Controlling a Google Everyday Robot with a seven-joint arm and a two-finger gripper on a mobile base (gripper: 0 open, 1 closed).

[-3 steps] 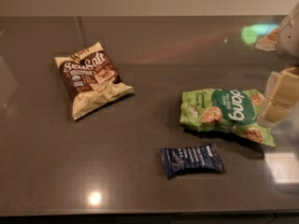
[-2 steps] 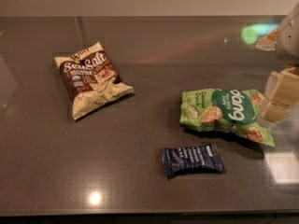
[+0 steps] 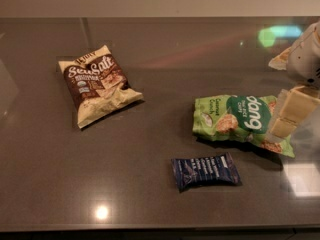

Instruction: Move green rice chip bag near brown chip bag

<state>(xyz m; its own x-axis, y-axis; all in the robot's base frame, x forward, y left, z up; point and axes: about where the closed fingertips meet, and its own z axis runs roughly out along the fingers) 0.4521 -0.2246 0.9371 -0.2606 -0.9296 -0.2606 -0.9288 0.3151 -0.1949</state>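
Note:
The middle of the green rice chip bag [image 3: 246,119], around its "dang" lettering, is my next target. My gripper should go there and close.
The green rice chip bag [image 3: 239,120] lies flat on the dark table [image 3: 150,174] at centre right, its "dang" lettering facing up. The brown chip bag [image 3: 98,83] lies at the left, far from the green one, with "Sea Salt" script on its dark panel. My gripper [image 3: 291,115] comes in from the right edge. Its cream-coloured end is at the right end of the green bag and overlaps that end. It does not hold the bag, but I cannot tell whether it touches it.
A small dark blue wrapped bar [image 3: 206,170] lies in front of the green bag, toward the table's near edge. The white arm body [image 3: 306,59] stands at the far right. A green light reflection [image 3: 278,34] shows on the table at the back right.

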